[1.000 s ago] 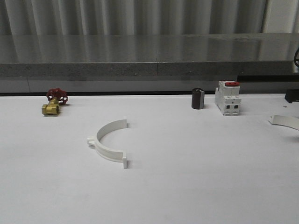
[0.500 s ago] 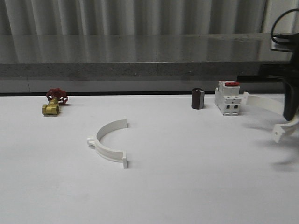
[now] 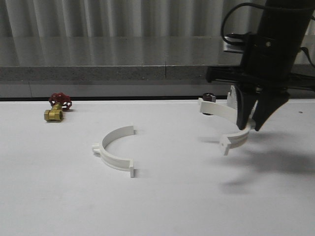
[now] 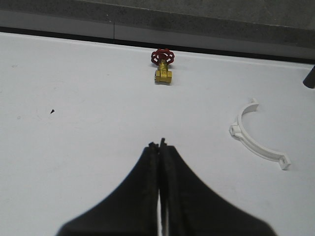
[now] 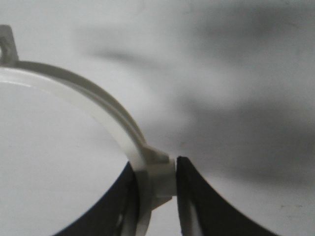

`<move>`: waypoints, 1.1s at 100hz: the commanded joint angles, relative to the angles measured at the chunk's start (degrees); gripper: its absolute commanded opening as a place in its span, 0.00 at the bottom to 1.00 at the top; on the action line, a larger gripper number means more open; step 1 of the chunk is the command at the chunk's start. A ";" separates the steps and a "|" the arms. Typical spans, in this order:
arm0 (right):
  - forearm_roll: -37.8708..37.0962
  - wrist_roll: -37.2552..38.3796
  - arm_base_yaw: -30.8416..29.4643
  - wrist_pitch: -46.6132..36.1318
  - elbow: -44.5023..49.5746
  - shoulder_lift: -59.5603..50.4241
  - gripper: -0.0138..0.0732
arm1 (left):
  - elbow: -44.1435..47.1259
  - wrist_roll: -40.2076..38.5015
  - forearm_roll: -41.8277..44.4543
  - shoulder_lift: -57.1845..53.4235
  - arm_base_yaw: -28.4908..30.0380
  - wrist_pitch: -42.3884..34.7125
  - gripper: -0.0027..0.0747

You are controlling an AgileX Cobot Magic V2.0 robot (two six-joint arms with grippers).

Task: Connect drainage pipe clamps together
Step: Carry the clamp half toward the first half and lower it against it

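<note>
The robot's right gripper will release its clamp on the table (image 3: 162, 148), against the open side of the clamp that is lying there.
One white half-ring drainage pipe clamp (image 3: 114, 152) lies flat on the white table (image 3: 162, 206), left of centre; the left wrist view has it as the clamp (image 4: 256, 142) off to one side. My right gripper (image 3: 252, 125) hangs above the table at centre-right, shut on the second clamp (image 3: 227, 118) at its outer lug, and that clamp is lifted clear of the surface. In the right wrist view the black fingers (image 5: 189, 196) pinch the lug of that clamp (image 5: 98, 101). My left gripper (image 4: 160, 145) is shut and holds nothing, over bare table short of the lying clamp.
A brass valve with a red handwheel (image 3: 57, 108) sits at the back left, also seen as the valve (image 4: 163, 69). A white breaker (image 3: 232, 101) and a dark cylinder (image 3: 208, 97) stand at the back right, largely hidden by my right arm. A grey ledge (image 3: 123, 64) runs along the back.
My right arm has swung in from the right edge with the clamp lifted off the table and carried leftward toward the centre. The lying clamp has not moved.
</note>
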 commanded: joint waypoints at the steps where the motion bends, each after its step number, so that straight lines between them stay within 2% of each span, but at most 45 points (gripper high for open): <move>1: 0.42 0.24 1.18 -0.18 -4.06 -1.36 0.24 | -1.42 -0.11 -0.25 0.47 0.09 -4.56 0.01; 20: 0.42 1.27 4.81 3.89 -13.94 5.45 0.24 | -1.42 -0.11 -0.25 0.47 0.09 -4.56 0.01; 41: 0.42 3.82 8.19 5.49 -20.85 11.37 0.24 | -1.42 -0.11 -0.25 0.47 0.09 -4.56 0.01; 70: -0.62 10.98 10.91 5.40 -24.67 15.33 0.24 | -1.42 -0.11 -0.25 0.47 0.09 -4.56 0.01; 110: -1.05 13.67 12.18 5.06 -26.21 18.29 0.24 | -1.42 -0.11 -0.25 0.47 0.09 -4.56 0.01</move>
